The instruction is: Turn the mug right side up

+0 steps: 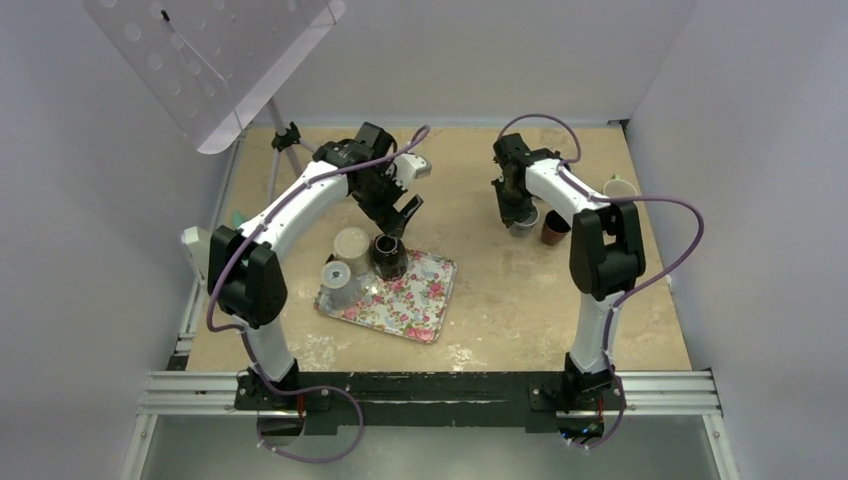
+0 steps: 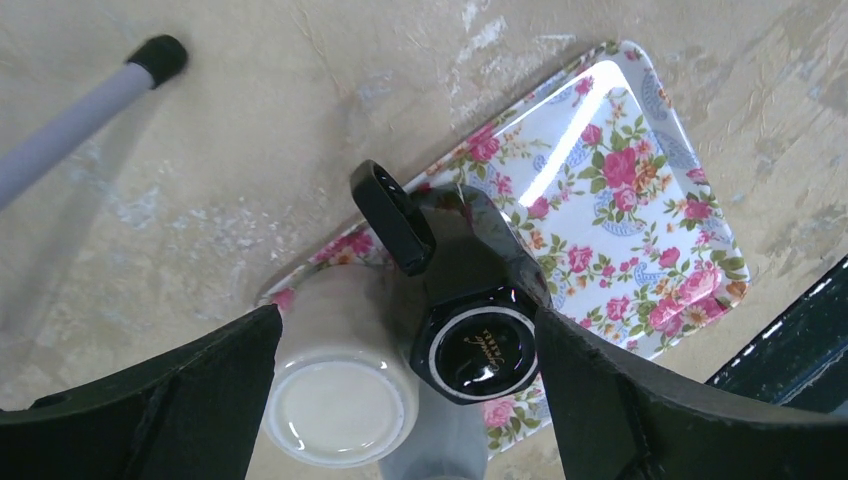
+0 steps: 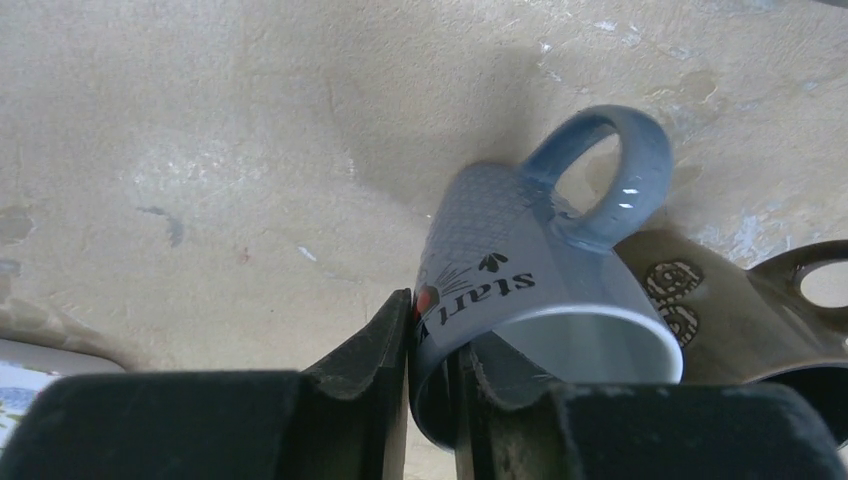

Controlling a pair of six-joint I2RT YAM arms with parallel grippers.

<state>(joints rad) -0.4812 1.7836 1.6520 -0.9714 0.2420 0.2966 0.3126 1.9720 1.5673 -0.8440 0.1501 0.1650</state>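
The black mug's base faces up, so my left gripper should grab the black mug's handle (image 2: pixel 394 219), tilt the black mug and hand it to my right gripper.
A black mug (image 2: pixel 470 300) stands upside down on the floral tray (image 2: pixel 640 200), base up, handle pointing away. My left gripper (image 2: pixel 408 335) is open just above it, its fingers straddling the black mug and an upside-down white mug (image 2: pixel 340 390) beside it. In the top view the left gripper (image 1: pixel 400 215) hovers over the black mug (image 1: pixel 388 257). My right gripper (image 3: pixel 435 340) is shut on the wall of a blue mug (image 3: pixel 530 290), one finger inside, one outside. The blue mug's mouth faces the camera and it is tilted. In the top view the right gripper (image 1: pixel 520 212) is at the back right.
A grey mug (image 1: pixel 340 282) lies on the tray's left end by the white mug (image 1: pixel 351 245). A brown mug (image 3: pixel 720 310) sits right beside the blue mug. A light green cup (image 1: pixel 620 188) stands far right. A stand's pole (image 2: pixel 80 120) and perforated panel (image 1: pixel 210 60) are at back left.
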